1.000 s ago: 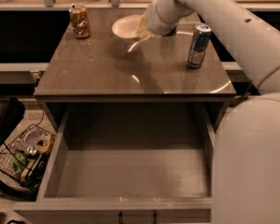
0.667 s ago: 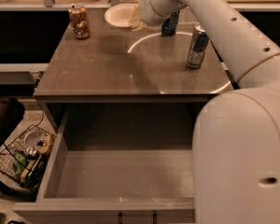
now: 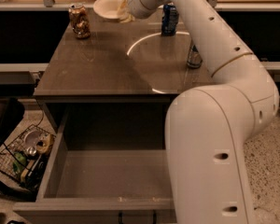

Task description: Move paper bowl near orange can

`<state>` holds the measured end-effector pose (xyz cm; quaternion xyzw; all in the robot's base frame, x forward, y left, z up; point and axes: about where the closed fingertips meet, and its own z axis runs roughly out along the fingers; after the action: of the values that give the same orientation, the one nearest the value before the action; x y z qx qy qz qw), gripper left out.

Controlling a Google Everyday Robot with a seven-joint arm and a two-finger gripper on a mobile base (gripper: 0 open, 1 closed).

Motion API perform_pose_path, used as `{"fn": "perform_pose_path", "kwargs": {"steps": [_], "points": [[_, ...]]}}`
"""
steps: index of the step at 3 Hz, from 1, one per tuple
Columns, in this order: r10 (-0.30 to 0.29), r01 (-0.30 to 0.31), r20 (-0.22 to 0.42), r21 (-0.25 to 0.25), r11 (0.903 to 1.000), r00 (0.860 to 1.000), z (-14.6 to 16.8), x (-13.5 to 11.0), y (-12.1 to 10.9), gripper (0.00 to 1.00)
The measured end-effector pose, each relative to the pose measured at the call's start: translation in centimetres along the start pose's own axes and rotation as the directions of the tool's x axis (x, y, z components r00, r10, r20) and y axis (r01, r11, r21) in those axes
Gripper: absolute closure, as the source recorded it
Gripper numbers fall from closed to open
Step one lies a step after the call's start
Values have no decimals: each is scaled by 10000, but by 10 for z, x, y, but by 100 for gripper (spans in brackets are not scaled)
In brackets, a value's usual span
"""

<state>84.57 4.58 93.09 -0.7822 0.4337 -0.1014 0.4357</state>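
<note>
The robot's gripper should release the paper bowl on the brown table (image 3: 104,29) next to the orange can, facing the dark blue can.
The off-white paper bowl (image 3: 107,6) is held above the far edge of the brown table, a short way right of the orange can (image 3: 79,20), which stands upright at the far left. My gripper (image 3: 123,14) is at the bowl's right rim, at the end of the white arm that reaches across from the right. The arm hides part of the bowl's right side.
A dark blue can (image 3: 170,18) stands at the far middle of the table (image 3: 107,64). A slim silver-and-blue can (image 3: 194,56) stands at the right, partly behind my arm. An open drawer (image 3: 107,176) juts out below the table front. A wire basket (image 3: 23,155) with clutter sits on the floor at left.
The bowl and my gripper have moved left along the far edge, closer to the orange can. The arm has stretched further over the table.
</note>
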Motion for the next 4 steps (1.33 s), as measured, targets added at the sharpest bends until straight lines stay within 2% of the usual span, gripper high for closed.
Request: {"fn": "perform_pose_path", "kwargs": {"steps": [1,2,3,4], "points": [[-46,39,-150,-465,9989,9999,18,-4,6,100],[454,-457,-45,-988,9941,9990,47,-3,28,100],[757,-729,176,-1249,9895,9970,62,-6,41,100],[756,-723,202,-1299,9889,9969,66,-7,43,82]]}}
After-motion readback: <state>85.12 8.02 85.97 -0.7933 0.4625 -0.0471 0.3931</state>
